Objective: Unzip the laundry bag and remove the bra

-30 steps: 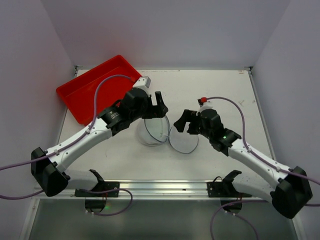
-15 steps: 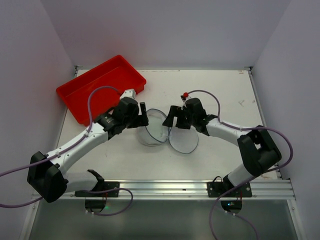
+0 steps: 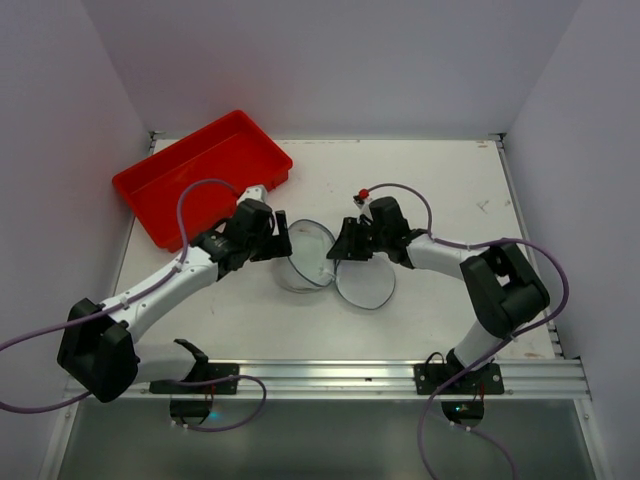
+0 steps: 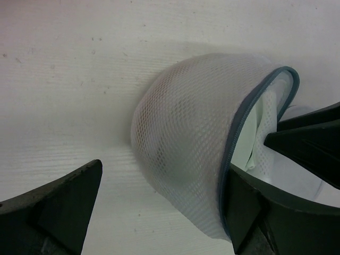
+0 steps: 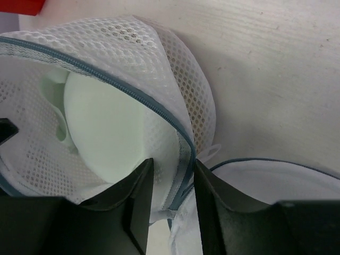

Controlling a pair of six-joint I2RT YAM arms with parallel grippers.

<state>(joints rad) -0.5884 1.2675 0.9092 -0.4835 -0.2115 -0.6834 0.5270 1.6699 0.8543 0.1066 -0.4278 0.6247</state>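
My left gripper is to reach into the opening of the laundry bag next and close on the pale cup point(image 3: 311, 249) point(image 4: 246, 142) of the bra.
The laundry bag point(image 3: 303, 262), white mesh with blue-grey zip trim, lies on the table with its round lid point(image 3: 366, 285) flapped open to the right. A pale bra cup point(image 5: 103, 122) shows inside it, and also in the left wrist view point(image 4: 247, 137). My left gripper point(image 3: 272, 243) is open, its jaws wide apart astride the bag's left wall point(image 4: 186, 154). My right gripper point(image 3: 342, 244) is at the bag's right rim, its jaws drawn close on the zip trim point(image 5: 180, 154) and mesh between them.
A red rectangular tray point(image 3: 200, 172) stands at the back left, close behind my left arm. White walls enclose the table on three sides. The right arm's cable point(image 3: 520, 245) loops over the table to the right.
Both grippers have come down and leftward to the bag. My right gripper reached left to the rim and its jaws narrowed on it. My left gripper settled astride the left wall.
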